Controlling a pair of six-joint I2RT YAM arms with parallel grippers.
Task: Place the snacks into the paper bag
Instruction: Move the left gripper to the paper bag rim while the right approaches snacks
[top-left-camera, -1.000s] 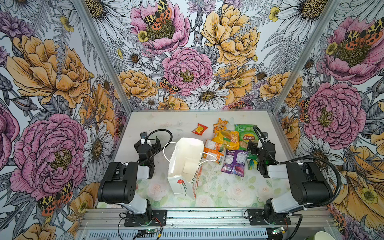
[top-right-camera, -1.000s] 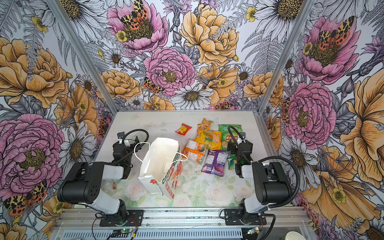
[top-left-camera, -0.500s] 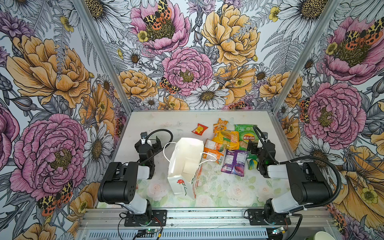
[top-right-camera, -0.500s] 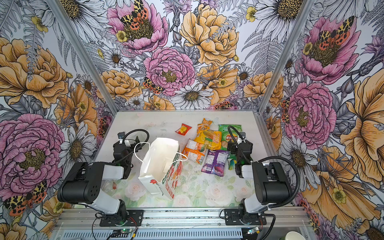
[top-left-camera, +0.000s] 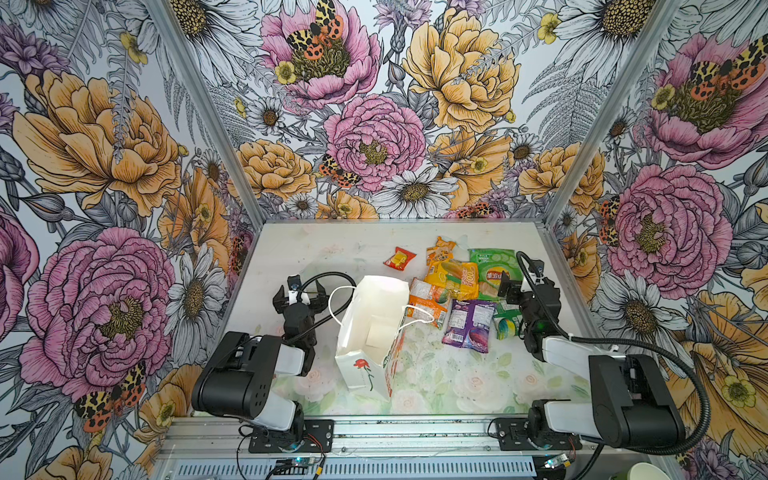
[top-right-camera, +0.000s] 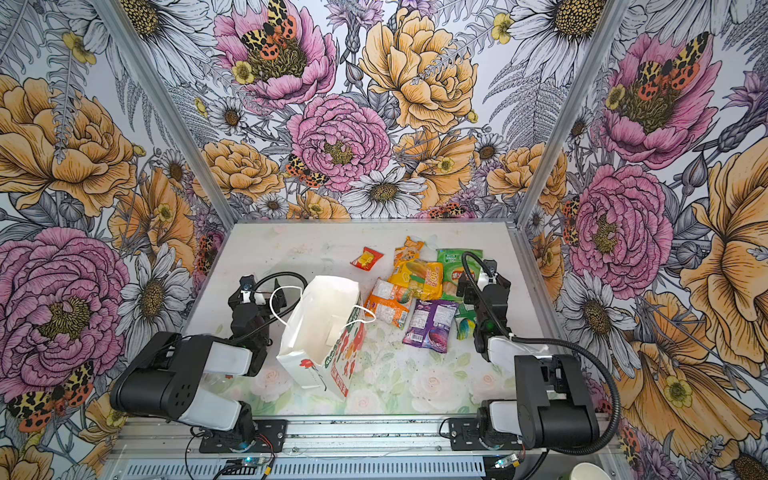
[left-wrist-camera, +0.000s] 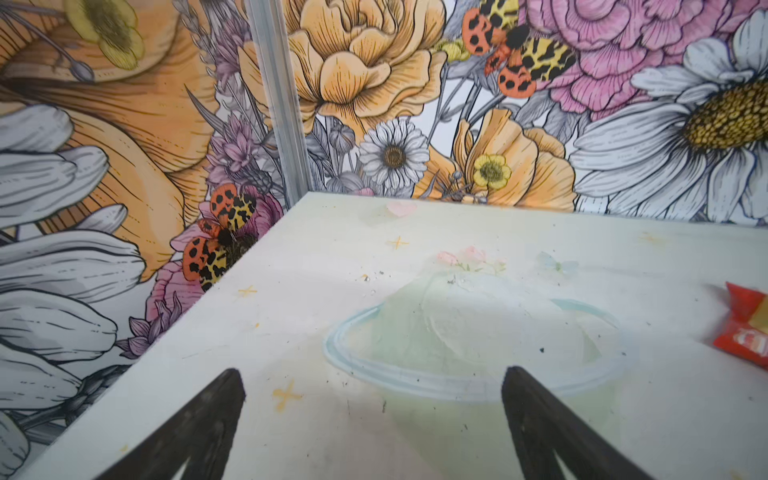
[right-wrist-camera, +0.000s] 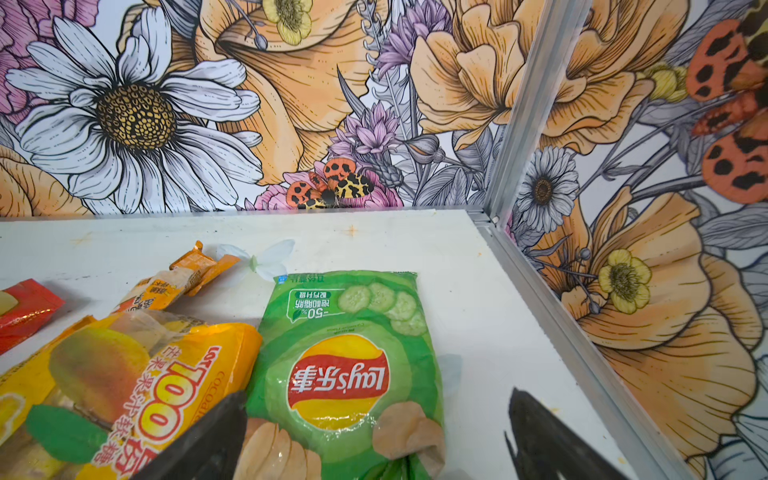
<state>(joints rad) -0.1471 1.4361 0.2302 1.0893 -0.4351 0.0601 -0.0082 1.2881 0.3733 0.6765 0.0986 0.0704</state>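
Next, my left gripper should go to the paper bag's side rim (top-left-camera: 343, 326) nearest to it and close there, because this holds the bag for the snacks.
The white paper bag (top-left-camera: 370, 328) (top-right-camera: 320, 328) stands open mid-table, leaning a little, with a red flower on its front. The snacks lie in a heap to its right: a green crisp packet (top-left-camera: 492, 270) (right-wrist-camera: 345, 365), a yellow-orange one (top-left-camera: 453, 276) (right-wrist-camera: 112, 386), an orange-white one (top-left-camera: 428, 297) and a purple one (top-left-camera: 471, 324), but a small red one (top-left-camera: 399, 258) (left-wrist-camera: 744, 328) lies apart, behind the bag. My left gripper (top-left-camera: 300, 293) (left-wrist-camera: 372, 399) is open over bare table left of the bag. My right gripper (top-left-camera: 524, 286) (right-wrist-camera: 374, 399) is open, its jaws astride the green packet's near end.
A slim orange packet (top-left-camera: 440, 249) (right-wrist-camera: 183, 274) lies behind the heap, and a small green-yellow packet (top-left-camera: 505, 326) lies partly under the right arm. One bag handle (top-left-camera: 338, 303) loops toward the left arm. Floral walls with metal posts (right-wrist-camera: 523, 108) close three sides.
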